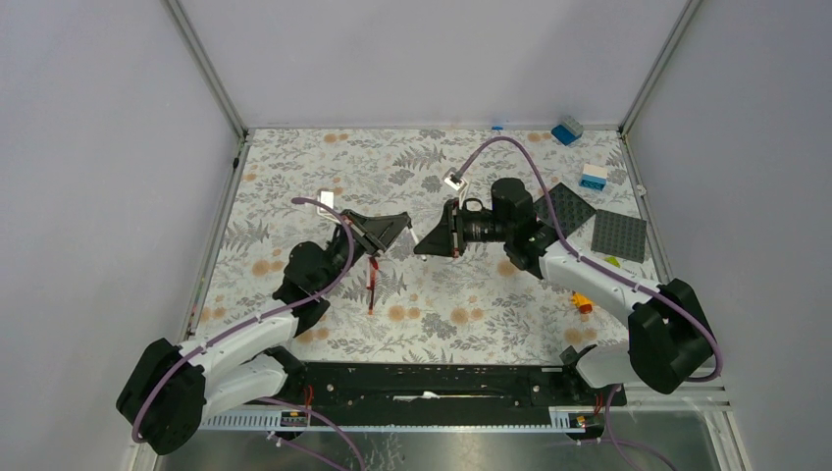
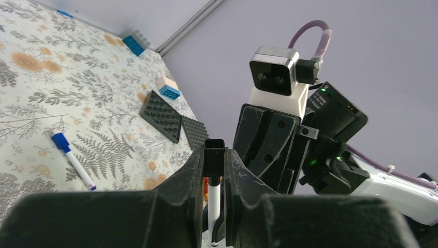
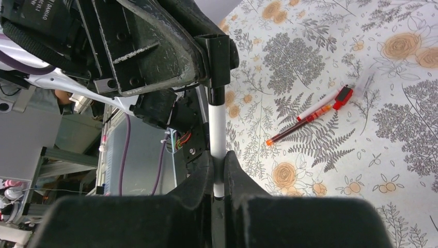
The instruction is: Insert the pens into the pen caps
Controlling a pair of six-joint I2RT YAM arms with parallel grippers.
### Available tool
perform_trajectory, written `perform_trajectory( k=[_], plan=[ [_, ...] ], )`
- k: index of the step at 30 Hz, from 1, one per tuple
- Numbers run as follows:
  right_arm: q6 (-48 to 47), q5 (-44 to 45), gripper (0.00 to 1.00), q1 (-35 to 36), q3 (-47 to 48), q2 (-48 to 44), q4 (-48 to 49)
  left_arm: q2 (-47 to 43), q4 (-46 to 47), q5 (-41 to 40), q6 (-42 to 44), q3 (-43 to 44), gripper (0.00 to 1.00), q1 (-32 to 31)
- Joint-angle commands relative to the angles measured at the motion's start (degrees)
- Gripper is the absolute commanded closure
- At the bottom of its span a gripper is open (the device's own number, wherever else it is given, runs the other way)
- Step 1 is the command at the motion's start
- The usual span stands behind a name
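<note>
The white pen will lie on the grey leafy print [image 1: 423, 241] [image 3: 424, 153] next to the dark red pen after my right gripper lets it go.
My two grippers meet above the middle of the floral mat. My left gripper [image 2: 214, 153] [image 1: 400, 225] is shut on a small black pen cap [image 2: 214, 151] [image 3: 219, 54]. Facing it, my right gripper [image 3: 218, 159] [image 1: 425, 244] is shut on a white pen [image 3: 217, 126] [image 2: 214, 199]. The pen's dark end sits inside the cap, in line with it. A white pen with a red cap [image 3: 326, 103] and a dark red pen with an orange tip [image 3: 295, 127] lie together on the mat [image 1: 373, 285]. A white pen with a blue end [image 2: 74, 160] also lies flat.
Two dark grey studded baseplates [image 1: 619, 235] [image 1: 564, 207] lie at the right of the mat. Blue bricks [image 1: 566, 130] [image 1: 593, 177] sit near the back right corner, an orange brick [image 1: 583, 303] by the right arm. Grey walls close in three sides.
</note>
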Motion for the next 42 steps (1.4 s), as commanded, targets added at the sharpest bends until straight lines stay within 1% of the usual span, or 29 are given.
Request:
perform_trajectory(
  k=[1,4,6,8,9,14,20,26,28,31,33,35,38,40,41,42],
  plan=[
    [-3.3,14.8,1.00,-0.9,7.2,-0.6,4.5,1.3,-10.7,13.0,0.8,-0.5,1.00,-4.3],
    [-8.3,23.9,1.00,0.8,10.8,0.9,-3.6,2.7,-14.4,11.2,0.7,0.8,1.00,-4.3],
    [-11.8,29.8,1.00,3.1,13.9,2.5,-8.9,3.8,-19.3,9.3,0.5,3.1,1.00,-4.3],
    [-11.7,31.9,1.00,3.6,14.9,4.2,-10.8,4.9,-24.6,7.5,0.9,5.4,1.00,-4.3],
    [-11.2,32.6,1.00,3.6,14.9,4.7,-10.9,5.3,-25.8,7.1,1.1,6.0,1.00,-4.3],
    [-9.4,34.0,1.00,3.6,13.9,6.0,-10.0,6.0,-28.2,6.3,0.5,6.6,1.00,-4.3],
    [-8.1,31.2,1.00,3.6,12.7,6.1,-8.6,6.3,-28.6,6.3,0.3,6.5,1.00,-4.3],
    [-7.7,30.2,1.00,3.6,9.8,4.4,-8.7,4.8,-28.2,5.7,0.2,6.8,1.00,-4.3],
    [-7.3,29.6,1.00,3.6,7.8,3.5,-8.6,4.0,-28.9,4.8,0.3,7.1,0.98,-4.3],
    [-6.7,28.2,1.00,3.6,4.0,1.0,-8.9,2.2,-30.1,3.2,1.3,7.6,0.84,-4.3],
    [-6.5,27.1,1.00,3.6,1.9,-0.1,-9.1,0.9,-32.7,1.6,2.8,8.7,0.67,-4.1],
    [-6.2,27.3,1.00,3.7,-0.9,-1.7,-9.9,-1.7,-37.4,-0.5,4.7,10.2,0.54,-4.0],
    [-6.3,30.4,1.00,3.7,-4.8,-4.5,-11.7,-5.6,-44.7,-4.6,8.3,12.9,0.44,-4.0],
    [-6.3,32.9,1.00,3.7,-6.3,-5.7,-13.5,-8.0,-49.4,-5.8,10.5,14.2,0.37,-4.0],
    [-6.2,34.0,1.00,3.7,-6.6,-6.2,-14.4,-9.1,-51.5,-7.4,11.5,15.0,0.32,-4.0],
    [-6.2,35.2,1.00,3.6,-6.7,-6.3,-15.2,-10.0,-54.0,-8.2,12.6,15.7,0.24,-4.0]
  ],
)
